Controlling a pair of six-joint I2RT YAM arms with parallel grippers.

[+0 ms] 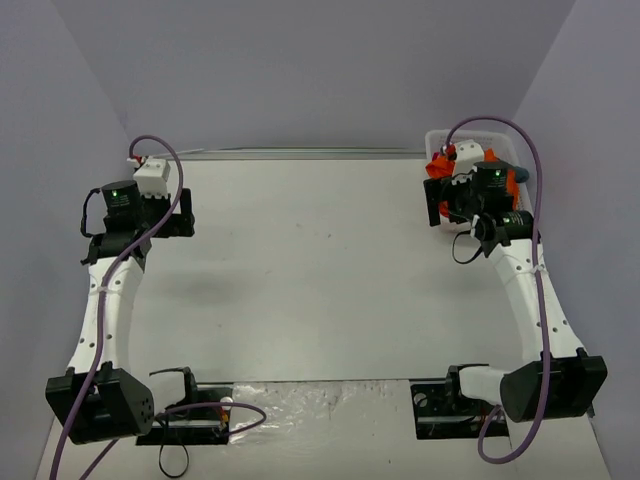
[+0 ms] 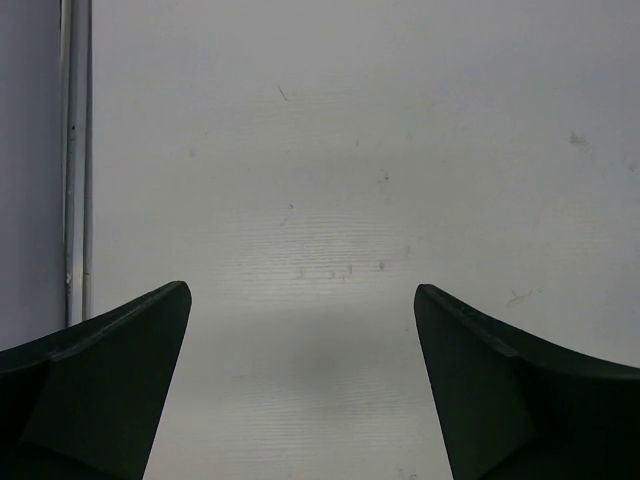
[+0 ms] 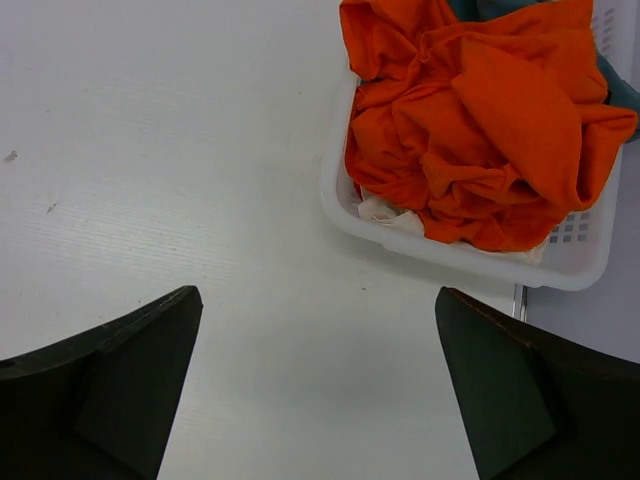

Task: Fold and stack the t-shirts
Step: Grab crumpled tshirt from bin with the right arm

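The orange t-shirt's near folds [image 1: 454, 201] [image 3: 437, 190], by the near side of the white basket, are the next place my right gripper needs to go to and close on.
The orange t-shirt [image 3: 480, 130] lies crumpled in a white lattice basket [image 3: 455, 250] at the table's far right corner. It also shows in the top view [image 1: 437, 166], mostly hidden by my right arm. The teal-blue t-shirt [image 3: 622, 92] peeks out beneath it at the basket's far side. My right gripper [image 3: 318, 291] is open and empty above bare table just in front of the basket, and shows in the top view [image 1: 440, 206]. My left gripper [image 2: 301, 288] is open and empty over bare table at the far left, also in the top view [image 1: 172, 218].
The basket [image 1: 440, 136] stands against the back right walls. A scrap of white cloth [image 3: 385, 212] shows under the orange shirt. A wall edge [image 2: 75, 160] runs close to my left gripper's left side. The white table [image 1: 310, 260] lies between the arms.
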